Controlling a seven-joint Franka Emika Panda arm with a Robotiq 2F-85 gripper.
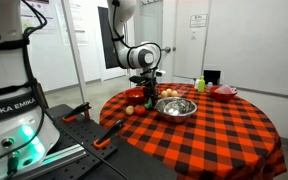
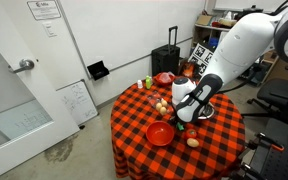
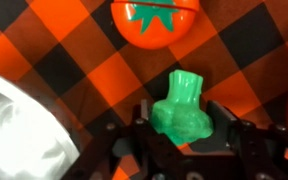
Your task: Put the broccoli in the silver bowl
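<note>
I should release the green broccoli on the shiny bottom inside the silver bowl [image 1: 174,110].
In the wrist view the green broccoli [image 3: 182,100] lies on the red-and-black checked cloth, stem pointing away from me. My gripper [image 3: 184,122] has a finger on each side of its head, and both pads touch it. The silver bowl's shiny rim [image 3: 19,130] fills the lower left of that view, close beside the gripper. In an exterior view the silver bowl [image 1: 176,106] sits near the middle of the round table, with the gripper [image 1: 144,90] low over the cloth just beside it. The broccoli shows just below the gripper in both exterior views.
A toy tomato [image 3: 156,18] lies just beyond the broccoli. A red dish [image 1: 224,92] and a green bottle [image 1: 200,84] stand at the table's far side. Small egg-like items [image 1: 131,108] lie near the gripper. A red bowl [image 2: 161,132] sits near the table edge.
</note>
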